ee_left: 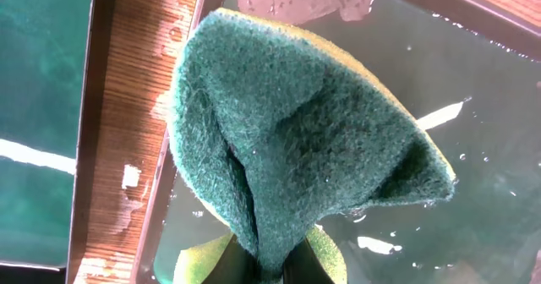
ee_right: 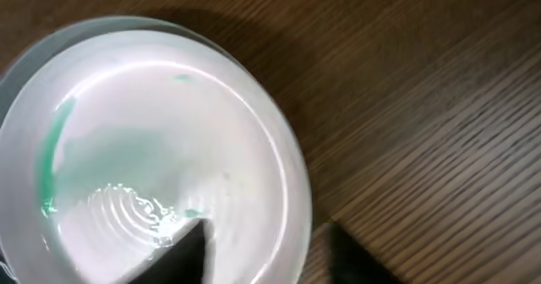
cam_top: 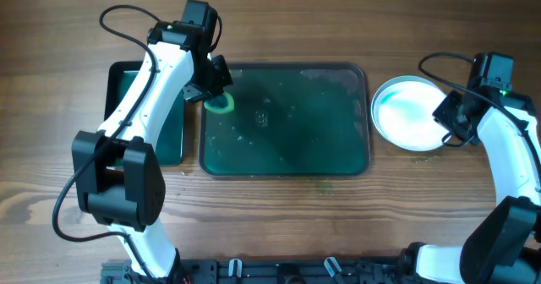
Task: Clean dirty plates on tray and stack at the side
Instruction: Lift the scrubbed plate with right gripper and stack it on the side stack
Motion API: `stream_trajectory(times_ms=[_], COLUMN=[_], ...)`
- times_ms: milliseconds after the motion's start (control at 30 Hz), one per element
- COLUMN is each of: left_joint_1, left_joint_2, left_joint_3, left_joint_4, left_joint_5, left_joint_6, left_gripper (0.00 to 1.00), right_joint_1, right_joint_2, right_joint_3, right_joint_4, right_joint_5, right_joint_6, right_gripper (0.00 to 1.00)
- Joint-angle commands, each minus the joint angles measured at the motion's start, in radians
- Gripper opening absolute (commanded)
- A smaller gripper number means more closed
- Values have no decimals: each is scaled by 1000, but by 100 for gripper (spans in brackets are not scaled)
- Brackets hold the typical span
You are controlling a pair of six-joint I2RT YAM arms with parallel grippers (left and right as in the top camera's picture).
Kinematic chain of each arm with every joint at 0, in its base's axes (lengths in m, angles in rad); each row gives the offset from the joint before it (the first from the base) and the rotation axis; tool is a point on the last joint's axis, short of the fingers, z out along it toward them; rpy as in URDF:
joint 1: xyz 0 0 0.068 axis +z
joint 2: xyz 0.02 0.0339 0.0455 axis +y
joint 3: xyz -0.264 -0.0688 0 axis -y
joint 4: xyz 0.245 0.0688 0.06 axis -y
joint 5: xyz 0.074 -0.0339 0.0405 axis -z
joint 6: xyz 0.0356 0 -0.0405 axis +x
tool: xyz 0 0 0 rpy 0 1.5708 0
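My left gripper has the green sponge. It will let go of it inside the narrow green tray [cam_top: 172, 116], near that tray's rim facing the large tray.
The large dark green tray [cam_top: 313, 140] lies mid-table, wet, with no plates on it; its wet floor also shows in the left wrist view [ee_left: 482, 149]. The white plates [cam_top: 408, 111] sit stacked on the wood to the right of the tray. The top one [ee_right: 169, 132] has green smears and water, and a lower rim shows under it. My left gripper [cam_top: 216, 88] is shut on a green and yellow sponge [cam_top: 221, 104] over the tray's far left corner. The folded sponge [ee_left: 296, 132] fills the view above the jaws [ee_left: 270, 271]. My right gripper [cam_top: 443, 120] is open, its fingers [ee_right: 266, 233] straddling the top plate's right rim.
A smaller narrow green tray [cam_top: 169, 136] lies left of the big tray, partly under my left arm, with a strip of wet wood [ee_left: 127, 149] between them. Bare wood lies in front of both trays and right of the plates.
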Motion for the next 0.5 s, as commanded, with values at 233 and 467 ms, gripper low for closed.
stream_trajectory(times_ms=[233, 467], left_joint_1=[32, 147], left_joint_2=[-76, -95], left_joint_3=[103, 93], left_joint_4=[-146, -249], left_joint_5=[-5, -171], left_joint_6=[154, 171], left_gripper=[4, 4], right_joint_1=[19, 154], right_joint_2=[4, 5], right_joint_3=[175, 200], right_joint_4=[-95, -100], right_joint_5=[-373, -417], right_joint_6=[-103, -174], right_gripper=[73, 80])
